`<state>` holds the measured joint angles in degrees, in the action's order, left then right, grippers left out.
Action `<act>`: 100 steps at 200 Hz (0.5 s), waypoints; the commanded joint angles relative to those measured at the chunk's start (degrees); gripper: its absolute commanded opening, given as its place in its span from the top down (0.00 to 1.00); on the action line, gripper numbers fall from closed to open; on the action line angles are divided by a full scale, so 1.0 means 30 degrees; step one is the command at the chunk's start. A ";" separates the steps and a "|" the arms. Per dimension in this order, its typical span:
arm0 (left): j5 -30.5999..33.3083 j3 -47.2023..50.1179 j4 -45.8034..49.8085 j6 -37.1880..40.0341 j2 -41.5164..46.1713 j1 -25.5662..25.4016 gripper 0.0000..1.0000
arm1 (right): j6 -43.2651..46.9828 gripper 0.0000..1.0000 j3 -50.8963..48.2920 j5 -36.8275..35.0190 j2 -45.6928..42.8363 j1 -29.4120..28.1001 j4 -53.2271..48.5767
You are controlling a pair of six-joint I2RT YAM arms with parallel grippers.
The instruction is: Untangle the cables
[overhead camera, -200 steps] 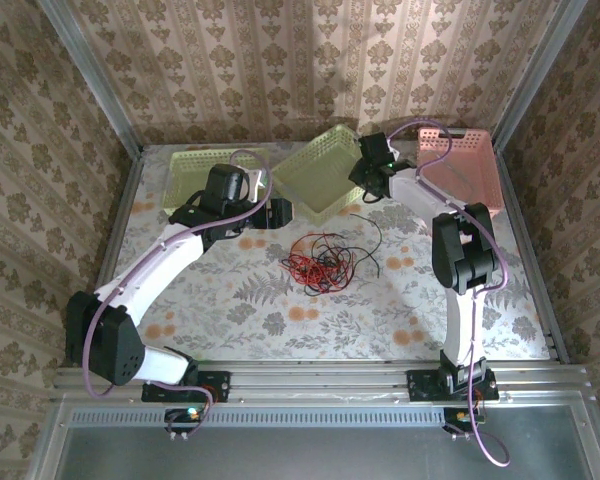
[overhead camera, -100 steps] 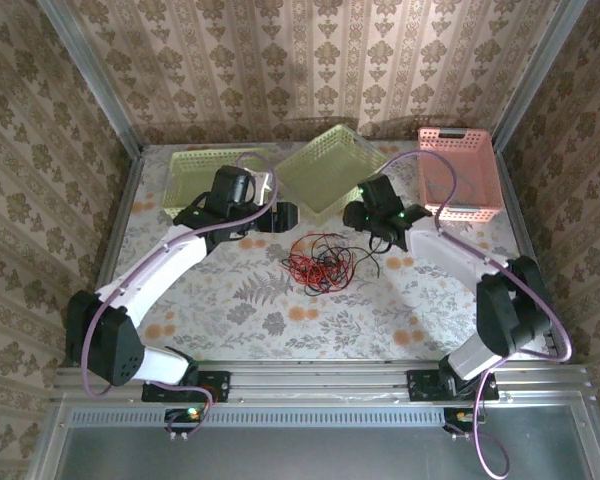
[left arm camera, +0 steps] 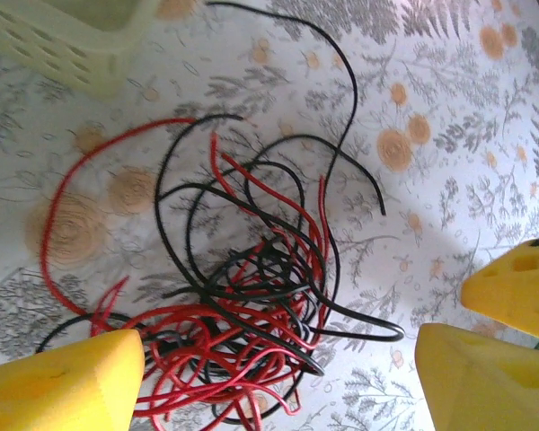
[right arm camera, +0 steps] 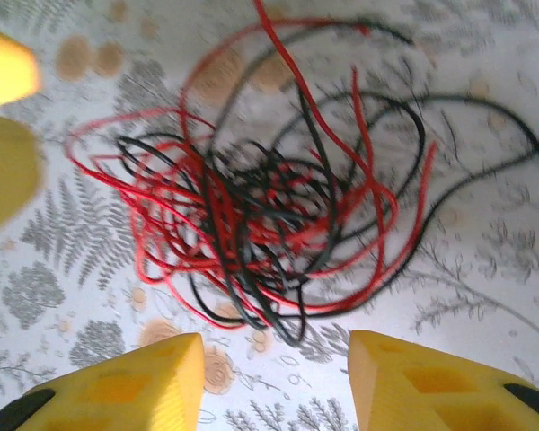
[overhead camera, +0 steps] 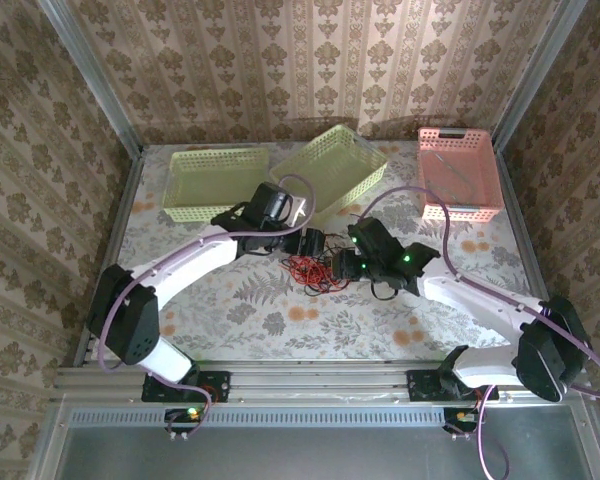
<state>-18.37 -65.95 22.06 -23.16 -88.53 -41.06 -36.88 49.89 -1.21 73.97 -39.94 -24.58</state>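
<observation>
I can see the black cable winding through the red wires with a loop poking out, so next I take that loop [right arm camera: 291, 334] with my right gripper and lift the black cable clear.
The cables [overhead camera: 318, 270] lie as a loose tangle of red and black wires on the floral table, mid-way between the arms. In the left wrist view the cables [left arm camera: 251, 305] spread between my left gripper's [left arm camera: 274, 382] yellow fingers [left arm camera: 63, 386], which stand wide open low over the near side of the bunch. My left gripper [overhead camera: 315, 243] sits at the tangle's far edge. My right gripper [overhead camera: 345, 265] is at its right edge. Seen from the right wrist, the cables [right arm camera: 260, 206] lie just ahead of my open right gripper [right arm camera: 274, 382], with nothing between its fingers [right arm camera: 126, 386].
Two pale green baskets [overhead camera: 215, 182] [overhead camera: 330, 170] stand at the back, the second one tilted, and its corner [left arm camera: 72, 45] is close to the wires. A pink basket [overhead camera: 458, 170] sits at the back right. A long black wire end [left arm camera: 350, 99] trails away from the bunch.
Both arms have closed in on the tangle. The right arm swung down from the baskets at the back to the bunch's right side. The left gripper moved right to its far edge.
</observation>
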 commanded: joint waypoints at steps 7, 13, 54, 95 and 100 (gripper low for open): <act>-0.0212 -0.0430 0.0671 -0.0259 -0.0710 -0.0230 0.20 | -0.1465 0.56 -0.1525 0.0426 0.0268 -0.0104 0.1380; -0.0155 -0.0504 0.0798 -0.0281 -0.0859 -0.0243 0.20 | -0.1356 0.57 -0.1527 0.0705 0.0547 -0.0132 0.1548; 0.0497 -0.0461 0.0942 -0.0469 -0.1601 -0.0026 0.20 | 0.0363 0.72 -0.0605 0.0962 0.1797 -0.0129 0.1071; 0.1361 -0.1304 0.2253 0.0196 -0.2730 0.0643 0.28 | 0.1358 0.92 -0.0275 0.0906 0.1483 -0.0033 0.0952; 0.1307 -0.1320 0.2225 0.0224 -0.2791 0.0792 0.30 | 0.1394 0.96 -0.0158 0.0924 0.1446 0.0003 0.0823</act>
<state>-16.36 -67.07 25.52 -23.81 -95.57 -40.56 -34.79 46.57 0.95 79.05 -40.03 -21.82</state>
